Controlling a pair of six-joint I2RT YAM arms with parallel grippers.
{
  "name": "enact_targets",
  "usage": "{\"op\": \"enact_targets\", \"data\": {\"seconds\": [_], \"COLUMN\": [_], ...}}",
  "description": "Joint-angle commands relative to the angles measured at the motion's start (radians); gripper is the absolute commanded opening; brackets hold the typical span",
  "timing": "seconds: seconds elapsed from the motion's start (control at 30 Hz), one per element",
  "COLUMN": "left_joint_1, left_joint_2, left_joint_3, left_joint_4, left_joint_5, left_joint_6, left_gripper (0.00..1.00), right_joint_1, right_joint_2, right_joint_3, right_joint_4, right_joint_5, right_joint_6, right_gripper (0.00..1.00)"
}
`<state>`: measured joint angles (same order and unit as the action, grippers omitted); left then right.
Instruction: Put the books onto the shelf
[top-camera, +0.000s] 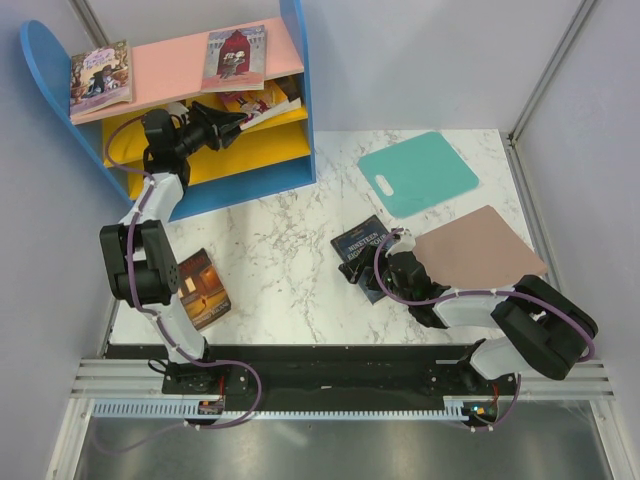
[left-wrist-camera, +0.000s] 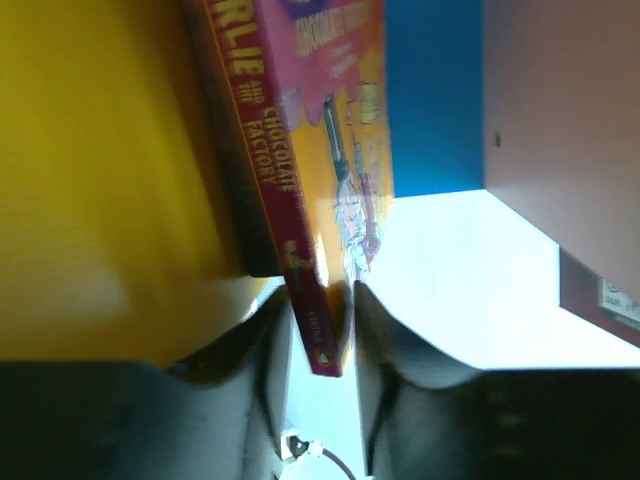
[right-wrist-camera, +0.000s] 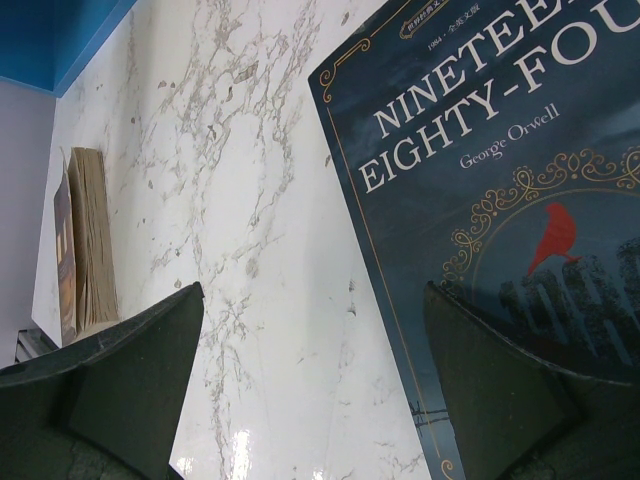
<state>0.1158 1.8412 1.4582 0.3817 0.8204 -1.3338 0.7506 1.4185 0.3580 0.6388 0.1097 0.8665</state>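
Note:
The corner juts past the dark book below, so next I open my left gripper, grip the spine end of the Roald Dahl book (left-wrist-camera: 304, 285) and push deeper.
The shelf (top-camera: 290, 150) stands at the back left, with blue sides, a pink top board and yellow lower boards. Two books (top-camera: 100, 78) (top-camera: 235, 57) lie on the pink board. My left gripper (top-camera: 232, 122) reaches into the upper yellow tier. The Roald Dahl book (left-wrist-camera: 300, 150) has its corner between the fingers, with a pale gap on the left side. A dark book (top-camera: 290, 92) lies under it. My right gripper (right-wrist-camera: 312, 300) stands wide open at the left edge of the navy "Nineteen Eighty-Four" book (right-wrist-camera: 500, 180). One finger hangs over its cover, the other over bare marble. A brown-orange book (top-camera: 203, 290) lies front left.
A teal mat (top-camera: 418, 172) with a handle hole lies at the back right. A pinkish-brown mat (top-camera: 478, 250) lies just right of the navy book. The left arm's base column stands beside the brown-orange book. White curtain walls close in the table.

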Motion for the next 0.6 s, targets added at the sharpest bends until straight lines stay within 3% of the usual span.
{"op": "enact_targets", "data": {"seconds": [0.0,0.13,0.23,0.57], "left_joint_1": [0.007,0.005,0.007,0.005], "left_joint_2": [-0.046,-0.043,-0.049,-0.036], "left_joint_3": [-0.025,-0.018,-0.018,0.057], "left_joint_4": [-0.056,-0.073,-0.075,-0.075], "left_joint_5": [0.013,0.025,0.045,0.134], "left_joint_6": [0.065,0.065,0.065,0.068], "left_gripper": [0.34,0.12,0.02,0.02], "right_joint_1": [0.006,0.004,0.004,0.004], "right_joint_2": [-0.001,-0.001,0.0,0.008], "right_joint_3": [-0.005,-0.007,-0.005,-0.002], "right_joint_4": [-0.082,-0.083,-0.082,-0.08], "right_joint_5": [-0.007,-0.007,-0.007,-0.008], "right_joint_6": [-0.012,-0.012,-0.012,-0.012], "right_gripper": [0.98,0.98,0.98,0.98]}}
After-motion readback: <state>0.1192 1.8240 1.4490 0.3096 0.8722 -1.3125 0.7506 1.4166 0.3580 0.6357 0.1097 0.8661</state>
